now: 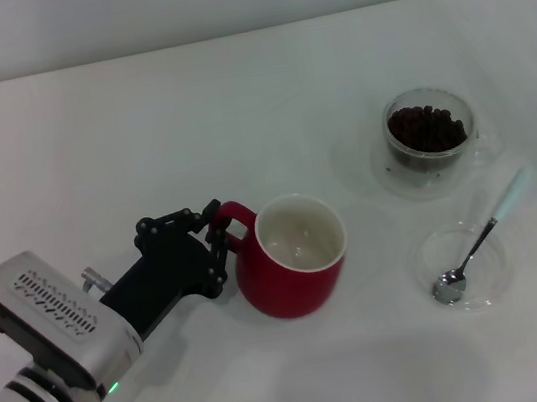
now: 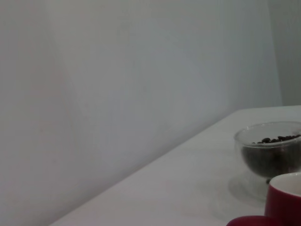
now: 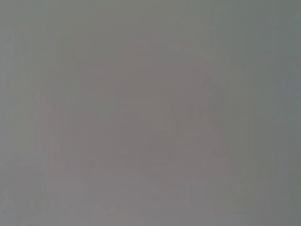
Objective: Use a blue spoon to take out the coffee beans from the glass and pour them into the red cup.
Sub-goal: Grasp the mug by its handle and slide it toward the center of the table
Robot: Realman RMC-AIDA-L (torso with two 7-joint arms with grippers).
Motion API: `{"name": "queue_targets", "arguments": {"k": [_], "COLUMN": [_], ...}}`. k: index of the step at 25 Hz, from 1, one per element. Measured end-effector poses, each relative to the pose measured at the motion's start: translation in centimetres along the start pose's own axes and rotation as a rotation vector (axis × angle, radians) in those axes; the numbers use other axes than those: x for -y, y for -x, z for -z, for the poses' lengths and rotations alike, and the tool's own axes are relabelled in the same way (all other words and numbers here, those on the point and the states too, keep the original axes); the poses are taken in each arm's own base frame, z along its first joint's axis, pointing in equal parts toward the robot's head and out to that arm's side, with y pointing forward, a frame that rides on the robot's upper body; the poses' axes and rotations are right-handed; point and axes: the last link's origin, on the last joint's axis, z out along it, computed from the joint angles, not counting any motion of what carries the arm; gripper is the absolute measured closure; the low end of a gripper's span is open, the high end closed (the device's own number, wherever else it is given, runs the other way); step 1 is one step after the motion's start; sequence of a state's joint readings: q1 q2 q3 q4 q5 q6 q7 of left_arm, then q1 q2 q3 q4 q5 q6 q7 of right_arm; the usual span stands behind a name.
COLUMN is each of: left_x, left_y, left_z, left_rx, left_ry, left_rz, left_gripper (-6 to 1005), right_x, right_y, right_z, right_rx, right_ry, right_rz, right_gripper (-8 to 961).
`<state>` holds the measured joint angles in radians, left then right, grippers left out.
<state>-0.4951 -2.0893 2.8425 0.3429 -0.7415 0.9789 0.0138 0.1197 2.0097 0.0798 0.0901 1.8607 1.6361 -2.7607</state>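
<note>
My left gripper will release the red cup, standing upright on the white table, at a spot that is level with the blue spoon's bowl (image 1: pixel 306 315).
The red cup (image 1: pixel 296 280) is held slightly tilted at the table's middle, white inside, its handle toward my left arm. My left gripper (image 1: pixel 218 241) reaches in from the left and its black fingers (image 1: pixel 212 212) are closed around the cup's handle. The glass (image 1: pixel 431 151) with coffee beans (image 1: pixel 426 129) stands on its clear saucer (image 1: pixel 383 176) at the back right. The blue spoon (image 1: pixel 483 238) lies with its bowl in a flat clear dish (image 1: pixel 483 280), its pale handle pointing to the far right. The left wrist view shows the glass (image 2: pixel 268 157), the beans (image 2: pixel 280 139) and the cup's rim (image 2: pixel 284 200). My right gripper is out of view.
The white table (image 1: pixel 137 130) runs back to a pale wall. The right wrist view shows only a plain grey surface.
</note>
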Motion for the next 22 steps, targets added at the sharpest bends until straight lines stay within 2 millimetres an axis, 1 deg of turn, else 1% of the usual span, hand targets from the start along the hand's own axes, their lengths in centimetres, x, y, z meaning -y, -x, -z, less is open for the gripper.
{"name": "queue_targets", "arguments": {"k": [9,18,22], "left_x": [-0.22,-0.17,-0.45], "left_y": [-0.05,0.33,0.62], "left_z": [-0.17,0.14,0.39], "left_rx": [0.003,0.018,0.027], "left_ry": [0.021,0.024,0.043], "left_rz": [-0.020,-0.028,-0.046], "left_gripper": [899,901,903], "right_x": [0.00,-0.07,-0.06], "right_y": [-0.02,-0.10,-0.12], "right_z": [0.00,0.03,0.09], "right_rx": [-0.001,-0.005,-0.006], "right_ry": [-0.001,-0.002,-0.004], "right_rz": [-0.002,-0.005,-0.008], "right_gripper": [95,95,95]}}
